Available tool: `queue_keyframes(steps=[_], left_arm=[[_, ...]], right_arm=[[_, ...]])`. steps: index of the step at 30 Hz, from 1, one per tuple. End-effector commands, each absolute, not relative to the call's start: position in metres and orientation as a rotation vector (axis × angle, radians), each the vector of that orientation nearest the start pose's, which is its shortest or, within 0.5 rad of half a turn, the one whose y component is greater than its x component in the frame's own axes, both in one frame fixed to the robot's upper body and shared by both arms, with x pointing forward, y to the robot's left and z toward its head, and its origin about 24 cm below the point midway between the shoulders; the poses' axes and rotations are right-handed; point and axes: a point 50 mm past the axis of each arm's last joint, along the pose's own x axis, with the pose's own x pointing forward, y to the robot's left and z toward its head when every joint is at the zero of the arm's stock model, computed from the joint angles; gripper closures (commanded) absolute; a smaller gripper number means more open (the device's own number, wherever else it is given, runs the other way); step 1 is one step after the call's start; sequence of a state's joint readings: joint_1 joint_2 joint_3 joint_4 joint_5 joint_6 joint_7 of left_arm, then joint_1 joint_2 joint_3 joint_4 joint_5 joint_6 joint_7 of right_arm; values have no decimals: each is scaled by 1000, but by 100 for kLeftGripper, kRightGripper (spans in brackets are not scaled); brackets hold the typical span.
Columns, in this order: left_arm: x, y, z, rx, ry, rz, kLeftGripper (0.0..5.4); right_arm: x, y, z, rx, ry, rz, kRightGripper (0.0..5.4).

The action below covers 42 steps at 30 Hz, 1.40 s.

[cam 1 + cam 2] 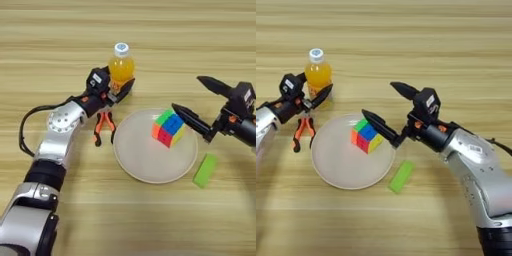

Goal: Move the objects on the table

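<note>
The orange-juice bottle, still upright at the table's back, will be released by my left gripper on the wood [132,102] just behind the back rim of the white plate.
The orange-juice bottle [121,64] with its white cap is held upright above the back of the table [60,30] by my left gripper. My left gripper [118,88] closes around its lower half, one black finger on each side of the label. The multicoloured puzzle cube [169,128] rests corner-on on a round white plate [140,160] in the middle. My right gripper [377,98] is open wide just right of the cube. Its lower fingertip [367,115] is at the cube's upper right corner, and the upper finger points out over bare wood.
Orange-handled pliers [103,128] lie just left of the plate, below my left gripper. A green block [205,170] lies off the plate's right front rim. Plank wood stretches away behind the bottle and in front of the plate.
</note>
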State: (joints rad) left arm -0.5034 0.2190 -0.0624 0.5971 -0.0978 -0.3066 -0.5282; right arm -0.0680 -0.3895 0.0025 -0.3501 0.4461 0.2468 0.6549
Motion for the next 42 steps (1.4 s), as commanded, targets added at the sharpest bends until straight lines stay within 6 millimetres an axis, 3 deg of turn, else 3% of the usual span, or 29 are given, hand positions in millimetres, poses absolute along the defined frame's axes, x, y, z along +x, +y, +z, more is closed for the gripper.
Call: queue_keyframes(steps=[1, 10, 23, 42], left_arm=[[349, 136, 87, 221, -202, -573, 209], [348, 127, 68, 181, -152, -594, 209], [341, 113, 58, 162, -134, -664, 209], [336, 113, 49, 188, -97, -692, 209]], right_arm=[[248, -162, 112, -18, -141, 724, 0], [266, -176, 94, -47, -173, 498, 0], [269, -173, 96, -31, -199, 490, 0], [270, -173, 102, -23, -220, 494, 0]])
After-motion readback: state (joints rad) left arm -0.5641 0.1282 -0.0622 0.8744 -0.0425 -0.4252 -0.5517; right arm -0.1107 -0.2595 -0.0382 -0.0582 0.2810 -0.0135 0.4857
